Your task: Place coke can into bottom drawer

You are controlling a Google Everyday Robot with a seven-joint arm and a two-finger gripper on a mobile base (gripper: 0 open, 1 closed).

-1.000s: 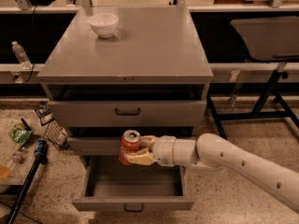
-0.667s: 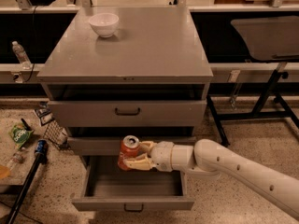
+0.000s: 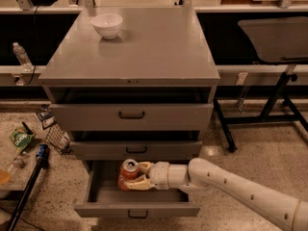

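Note:
The robot's gripper needs to put the coke can down on the bottom drawer's inside (image 3: 131, 188), just behind the small dark handle.
The coke can (image 3: 128, 172), red-orange with a silver top, is upright in my gripper (image 3: 135, 176), whose pale fingers are shut around its right side. The can hangs inside the opening of the bottom drawer (image 3: 137, 208), which is pulled out, with a small dark handle on its front. The can is at the drawer's left-middle, just below the middle drawer's front. My white arm (image 3: 231, 189) reaches in from the lower right.
A white bowl (image 3: 107, 24) sits on the cabinet top (image 3: 144, 47). The middle drawer (image 3: 136, 149) and top drawer (image 3: 131, 115) are above. A snack bag (image 3: 20, 139), a dark pole (image 3: 26, 186) and clutter lie on the floor at left. A table leg (image 3: 269, 105) stands at right.
My gripper has moved down and a little left with the can, from in front of the middle drawer into the bottom drawer's opening.

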